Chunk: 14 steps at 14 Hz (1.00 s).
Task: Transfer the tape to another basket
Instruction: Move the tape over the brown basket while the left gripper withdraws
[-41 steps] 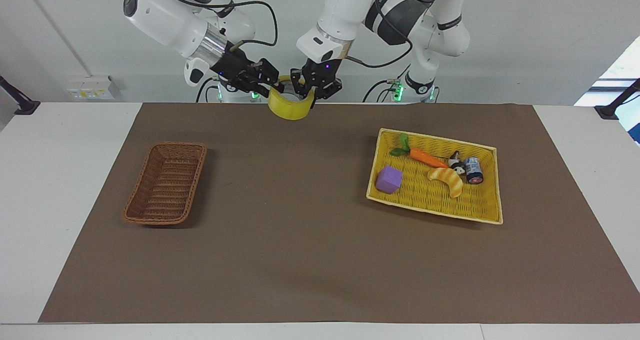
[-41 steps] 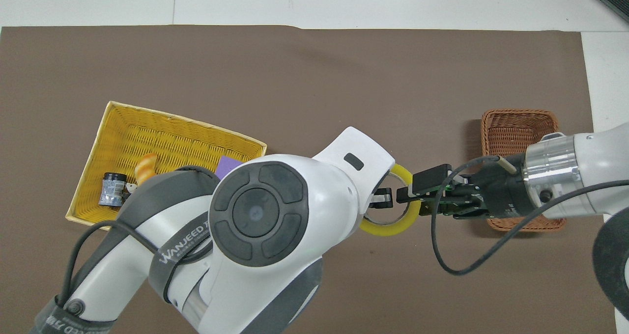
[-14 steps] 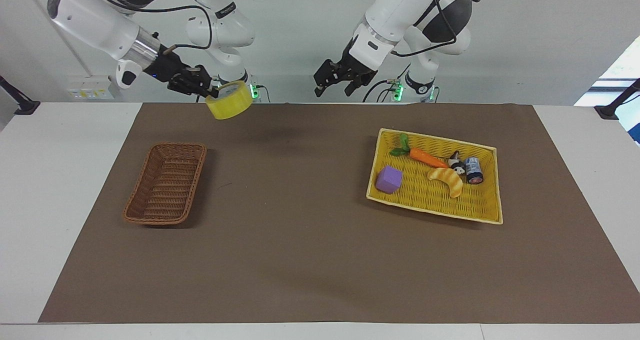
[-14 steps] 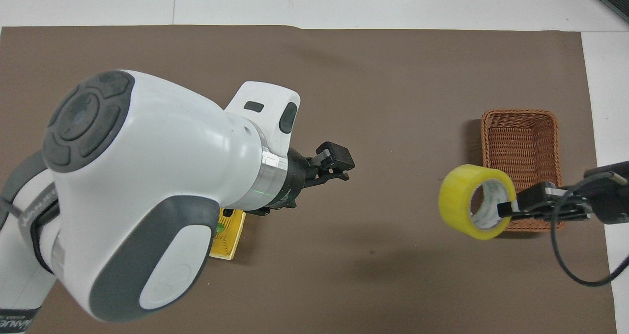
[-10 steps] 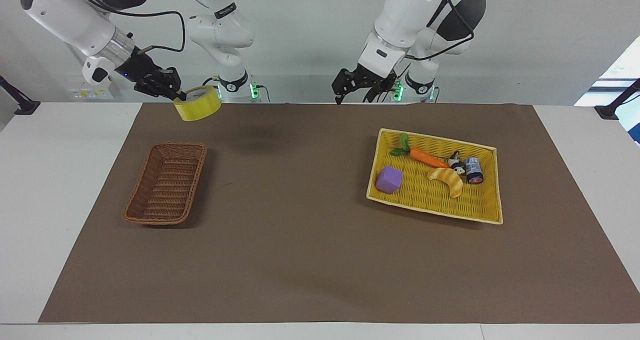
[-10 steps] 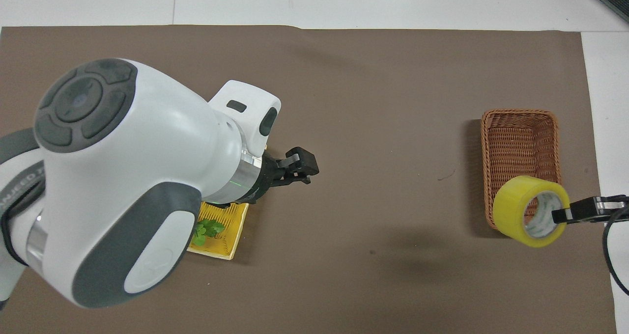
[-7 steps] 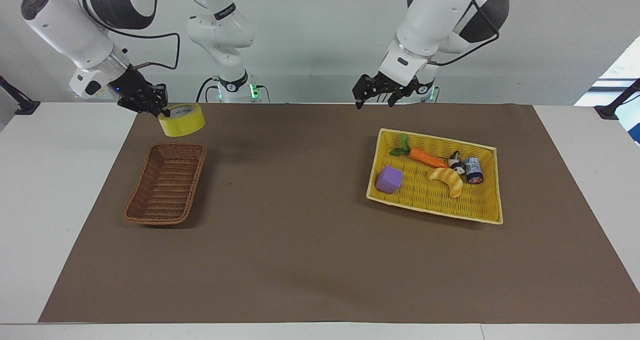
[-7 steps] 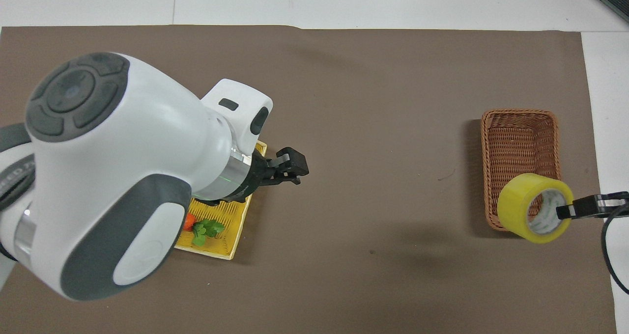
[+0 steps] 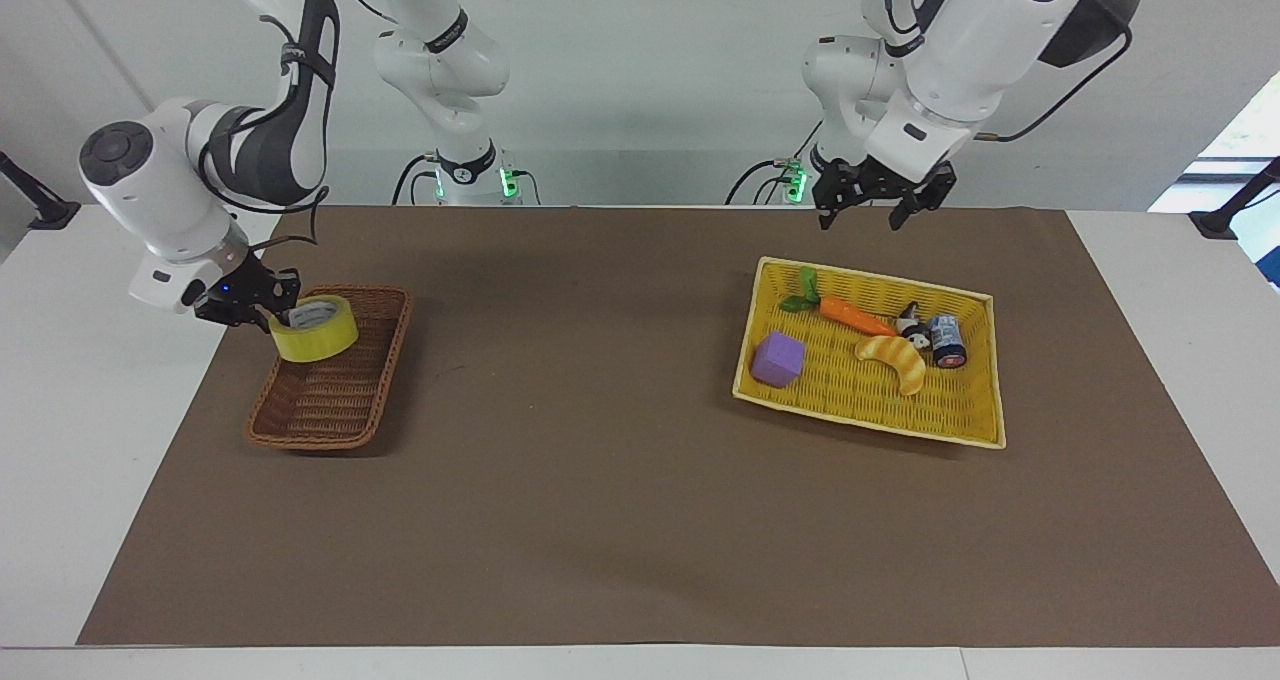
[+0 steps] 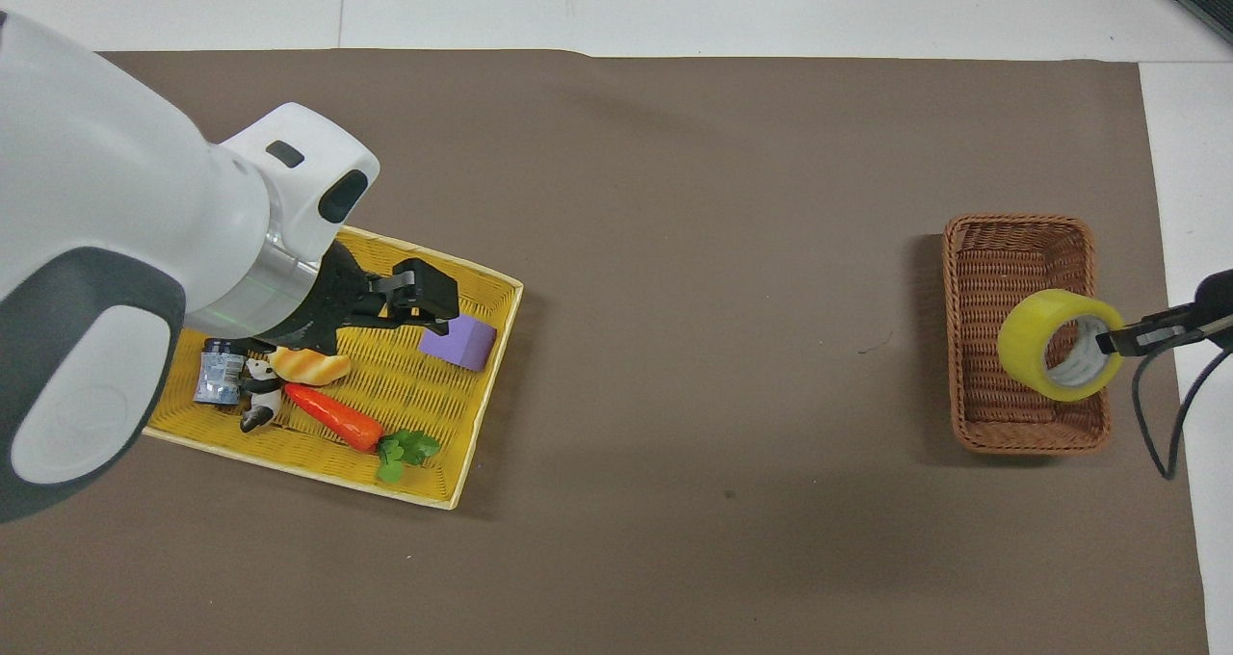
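Note:
Next, my right gripper releases the tape down in the middle of the brown wicker basket [image 10: 1019, 331].
The tape [image 9: 322, 341], a yellow roll with a pale core, hangs over the brown wicker basket [image 9: 330, 430] well above the rim, over the basket's middle. My right gripper [image 9: 284, 312] is shut on the roll's wall, one finger inside the core. In the overhead view the tape [image 10: 1027, 343] sits over the basket [image 10: 1021, 225], with the right gripper [image 10: 1110, 340] at its edge. My left gripper [image 9: 872, 212] is open and holds nothing. It hangs high above the yellow tray, and from overhead the left gripper [image 10: 435, 304] covers part of the tray.
The yellow tray [image 9: 860, 395] toward the left arm's end holds a purple block [image 9: 779, 358], a carrot [image 9: 856, 316], a croissant toy [image 9: 896, 359], a small panda figure [image 9: 912, 322] and a can [image 9: 946, 341]. A brown mat [image 9: 600, 460] covers the table.
My right gripper has carried the tape down and sideways until it is over the brown basket. The left arm has swung back toward its own end of the table.

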Available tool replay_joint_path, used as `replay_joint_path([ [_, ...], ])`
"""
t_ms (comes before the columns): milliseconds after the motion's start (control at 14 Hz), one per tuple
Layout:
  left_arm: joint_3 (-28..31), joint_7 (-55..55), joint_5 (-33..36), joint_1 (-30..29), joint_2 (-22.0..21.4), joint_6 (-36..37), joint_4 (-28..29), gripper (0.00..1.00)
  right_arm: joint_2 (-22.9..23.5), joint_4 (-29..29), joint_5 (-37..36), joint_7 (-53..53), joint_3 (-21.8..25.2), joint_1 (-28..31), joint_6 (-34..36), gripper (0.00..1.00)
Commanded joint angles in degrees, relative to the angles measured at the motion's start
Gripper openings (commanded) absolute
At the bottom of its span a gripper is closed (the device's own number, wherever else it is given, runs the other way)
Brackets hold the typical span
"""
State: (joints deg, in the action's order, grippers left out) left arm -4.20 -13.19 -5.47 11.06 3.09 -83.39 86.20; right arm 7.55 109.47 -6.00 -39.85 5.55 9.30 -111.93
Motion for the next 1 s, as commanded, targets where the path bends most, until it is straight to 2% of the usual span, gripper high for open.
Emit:
replay_joint_path([
  [0,-0.81,9.72,4.84,-3.59,-0.19,1.56,-0.68,1.00,2.47,-0.49,-1.38,-8.36,-0.37,-0.25,-3.27,0.00],
  [357,-0.80,21.87,6.44,-9.90,-0.10,1.82,-1.29,1.00,2.56,-0.31,-4.90,-11.82,-0.45,-2.27,-3.82,0.00],
  [500,-0.63,24.16,9.59,-10.45,-0.10,2.52,-3.31,1.00,3.87,-0.14,-4.99,-12.96,-0.45,-2.18,-3.82,0.00],
  [643,-0.80,26.19,8.91,-14.12,-0.19,-0.01,-2.88,1.00,4.23,-0.13,-4.99,-16.12,-0.45,-2.09,-4.00,0.00],
  [929,-0.98,26.19,8.82,-15.02,-1.94,-0.90,-0.78,1.00,4.40,0.65,-4.90,-16.13,-0.45,-2.18,-4.35,0.00],
])
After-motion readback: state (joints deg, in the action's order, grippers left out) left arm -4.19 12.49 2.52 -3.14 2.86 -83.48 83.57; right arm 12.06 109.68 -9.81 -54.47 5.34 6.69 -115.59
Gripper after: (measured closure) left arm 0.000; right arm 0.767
